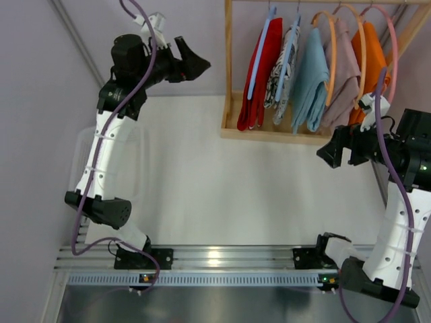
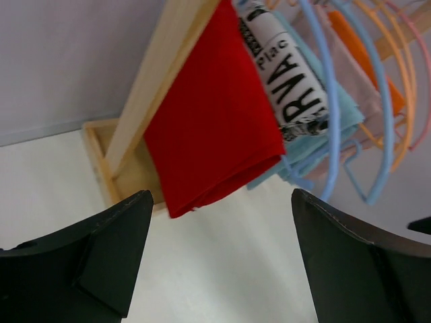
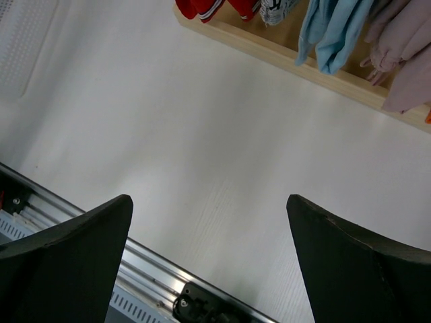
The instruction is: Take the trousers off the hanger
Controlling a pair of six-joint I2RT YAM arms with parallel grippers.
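Note:
The red trousers' blue hanger needs to be held steady, so next I will move my left gripper to the middle of the red trousers' blue hanger [image 1: 258,56] [image 2: 330,81] and close it there.
Several trousers hang on hangers in a wooden rack [image 1: 269,134] at the back right: red [image 1: 259,74], white with black print [image 1: 284,67], light blue [image 1: 311,81], dusty mauve [image 1: 345,77] and orange [image 1: 372,64]. My left gripper [image 1: 195,64] is open and empty, raised to the left of the rack; its wrist view faces the red trousers [image 2: 215,114] and the printed pair [image 2: 286,74]. My right gripper [image 1: 330,153] is open and empty, in front of the rack's right end. Its wrist view shows the hems of the red [image 3: 202,8], blue [image 3: 333,33] and mauve [image 3: 404,60] pairs.
A white plastic mesh basket [image 1: 114,161] sits at the left under the left arm. A metal rail [image 1: 222,259] with both arm bases runs along the near edge. Bare white tabletop [image 1: 222,188] lies between rail and rack. Blue [image 2: 323,101], orange and pink hanger hoops crowd the rack.

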